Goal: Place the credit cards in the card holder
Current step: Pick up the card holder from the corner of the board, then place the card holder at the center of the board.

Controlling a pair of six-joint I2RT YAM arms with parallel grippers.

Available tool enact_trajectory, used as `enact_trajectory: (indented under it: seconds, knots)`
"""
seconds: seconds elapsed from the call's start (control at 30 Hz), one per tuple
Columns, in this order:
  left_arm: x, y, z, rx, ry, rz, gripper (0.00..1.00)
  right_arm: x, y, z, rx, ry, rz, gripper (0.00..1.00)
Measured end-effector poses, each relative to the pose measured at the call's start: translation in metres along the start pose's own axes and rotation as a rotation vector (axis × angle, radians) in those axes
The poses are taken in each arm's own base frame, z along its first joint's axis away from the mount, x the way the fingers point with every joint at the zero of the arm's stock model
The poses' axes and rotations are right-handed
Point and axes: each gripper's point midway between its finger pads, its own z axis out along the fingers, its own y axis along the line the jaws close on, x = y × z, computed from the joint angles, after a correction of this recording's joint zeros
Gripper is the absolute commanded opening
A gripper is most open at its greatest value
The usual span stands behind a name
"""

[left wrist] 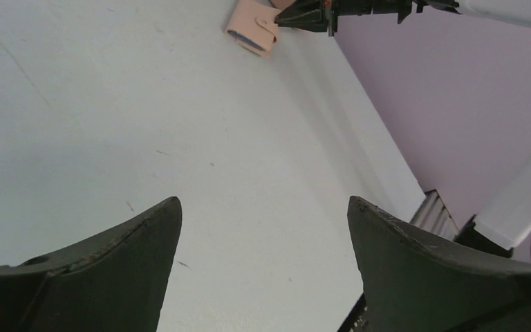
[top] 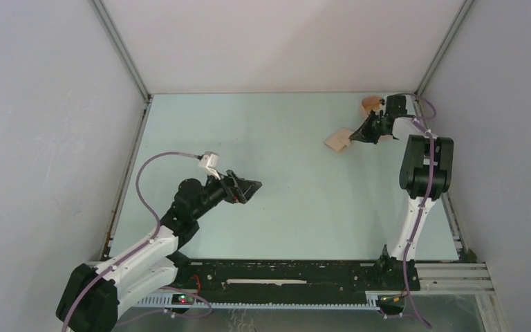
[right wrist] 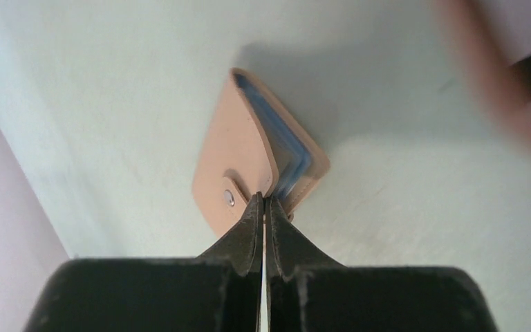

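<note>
The card holder sits far from my left gripper, so I need to use my right gripper to set it closer and then take the snap tab [right wrist: 230, 195] while my left gripper steadies it.
The tan card holder [top: 337, 139] lies at the far right of the table, partly folded, with its snap tab toward my right gripper. In the right wrist view the card holder [right wrist: 238, 149] shows a blue inner lining between its two flaps. My right gripper [right wrist: 264, 198] is shut, its tips pinching the near edge of the top flap; it also shows in the top view [top: 358, 135]. My left gripper [top: 254, 187] is open and empty over the middle left of the table, far from the holder [left wrist: 252, 28]. Loose cards are in view in the peach tray.
A peach shallow tray [top: 370, 104] stands at the far right corner behind the right gripper; it shows as a blur in the right wrist view [right wrist: 501, 83]. The side walls stand close to the right arm. The table's near rail [top: 283, 273] runs between the arm bases.
</note>
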Motion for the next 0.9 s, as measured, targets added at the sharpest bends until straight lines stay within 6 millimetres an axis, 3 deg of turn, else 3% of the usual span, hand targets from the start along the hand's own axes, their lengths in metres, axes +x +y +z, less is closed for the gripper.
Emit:
enact_trajectory:
  seconds: [0.2,0.3,0.43,0.53,0.63,0.77,0.9]
  knots:
    - [0.024,-0.006,-0.015,0.076,-0.001,-0.059,0.94,0.071,0.053,-0.04,-0.171,0.138,-0.275,0.0]
    - [0.043,-0.013,-0.022,0.114,0.019,-0.093,0.93,0.119,0.079,-0.057,-0.274,0.235,-0.443,0.0]
    - [0.067,-0.025,-0.028,0.152,0.049,-0.123,0.91,0.2,0.097,-0.072,-0.414,0.426,-0.651,0.0]
    - [0.081,-0.029,-0.031,0.165,0.066,-0.136,0.89,0.242,0.102,-0.081,-0.496,0.541,-0.745,0.0]
    - [0.091,-0.029,-0.031,0.16,0.074,-0.134,0.88,0.265,0.102,-0.09,-0.554,0.61,-0.824,0.0]
    - [0.088,-0.03,-0.031,0.162,0.049,-0.131,0.86,0.279,0.098,-0.093,-0.561,0.653,-0.888,0.01]
    - [0.081,-0.029,-0.029,0.153,0.016,-0.113,0.82,0.293,0.09,-0.086,-0.533,0.716,-0.929,0.17]
